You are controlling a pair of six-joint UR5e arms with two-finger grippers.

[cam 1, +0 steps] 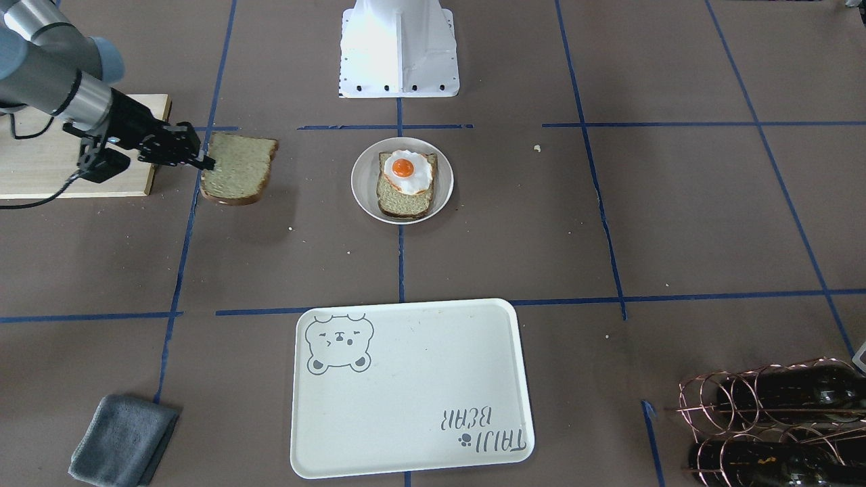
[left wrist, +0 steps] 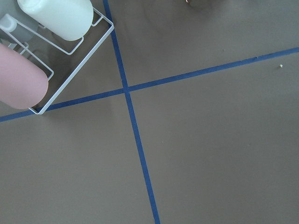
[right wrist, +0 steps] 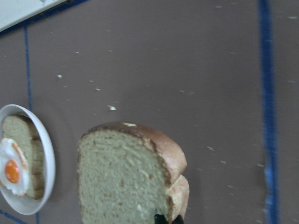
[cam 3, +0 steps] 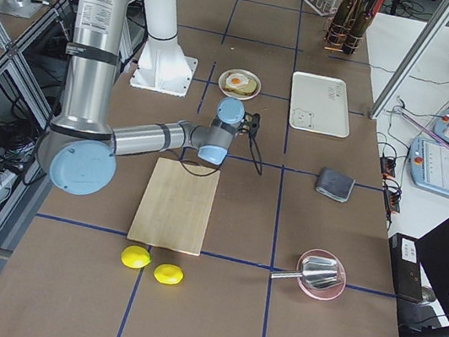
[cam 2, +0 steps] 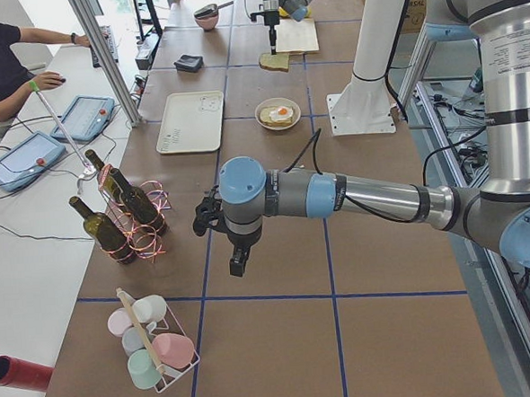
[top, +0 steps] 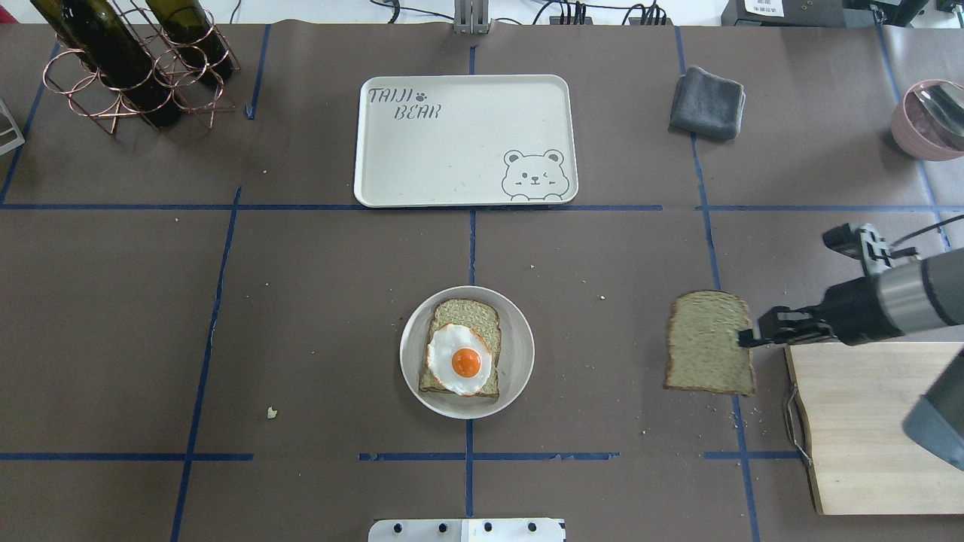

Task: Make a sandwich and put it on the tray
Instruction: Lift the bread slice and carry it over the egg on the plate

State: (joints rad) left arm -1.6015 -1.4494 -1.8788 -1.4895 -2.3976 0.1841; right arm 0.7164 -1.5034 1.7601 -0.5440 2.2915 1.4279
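I should use my right gripper to lay the bread slice on top of the fried egg (cam 1: 406, 175) (right wrist: 17, 162) on the round pale plate. The held slice is slightly above the table now.
My right gripper (top: 747, 339) is shut on the edge of one bread slice (top: 708, 342) and holds it flat, slightly above the table, between the cutting board and the plate. The wrist view shows this slice (right wrist: 126, 177) close up, with the fingertips (right wrist: 161, 218) at its lower edge. The other bread slice (top: 471, 312) lies on a round pale plate (top: 520, 354) at the table's middle, with the fried egg (top: 461, 360) on it. The cream bear tray (top: 459, 143) lies bare beyond the plate. My left gripper (cam 2: 237, 259) hangs over bare table far to the left; I cannot tell whether it is open.
A wooden cutting board (top: 874, 429) lies under my right arm. A grey cloth (top: 708, 102) and a pink bowl (top: 930, 120) sit at the far right. A wire rack of wine bottles (top: 128, 68) stands far left. A cup rack (left wrist: 46, 46) is near my left gripper.
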